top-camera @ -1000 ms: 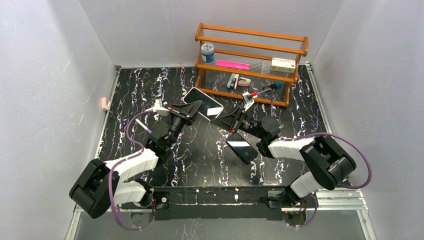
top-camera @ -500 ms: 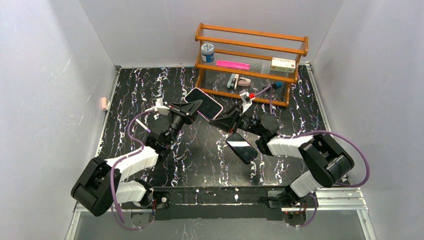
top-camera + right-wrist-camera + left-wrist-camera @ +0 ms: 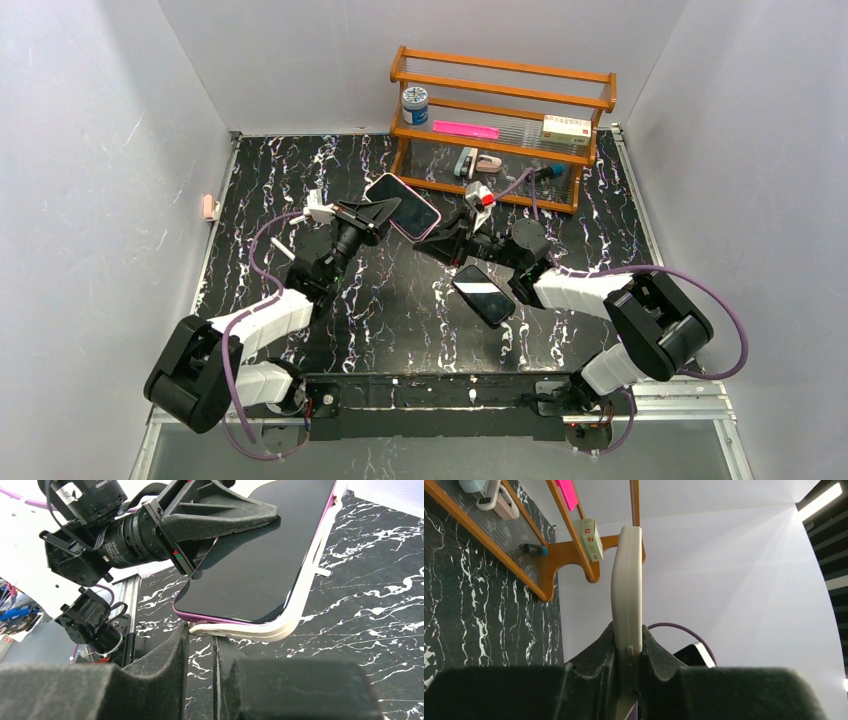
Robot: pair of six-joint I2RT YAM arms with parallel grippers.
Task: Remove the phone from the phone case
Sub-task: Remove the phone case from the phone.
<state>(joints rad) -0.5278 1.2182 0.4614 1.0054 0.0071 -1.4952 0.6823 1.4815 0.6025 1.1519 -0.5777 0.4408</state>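
Note:
The phone case is loose at the robot's right gripper but still hugs the phone's next corner, so next the right gripper opens and pinches the case there (image 3: pixel 284 632).
The phone (image 3: pixel 405 207), black-screened with a purple rim, sits in a cream phone case (image 3: pixel 300 605) and is held above the table in front of the shelf's left end. My left gripper (image 3: pixel 385 213) is shut on phone and case together. The left wrist view shows the case (image 3: pixel 626 580) edge-on between its jaws (image 3: pixel 628 647). My right gripper (image 3: pixel 437 240) is at the phone's near right corner. In the right wrist view its nearly shut fingertips (image 3: pixel 200 640) pinch the case's corner, which is bent away from the phone (image 3: pixel 260 555).
A second dark phone (image 3: pixel 484 295) lies flat on the marble table (image 3: pixel 400 310) just under the right arm. A wooden shelf (image 3: pixel 500 130) at the back holds a jar (image 3: pixel 414 103), a pink strip (image 3: pixel 465 129), a small box (image 3: pixel 566 128) and a stapler (image 3: pixel 478 160).
Both grippers and the phone have barely shifted. Less of the cream case shows beneath the phone from above than a second ago.

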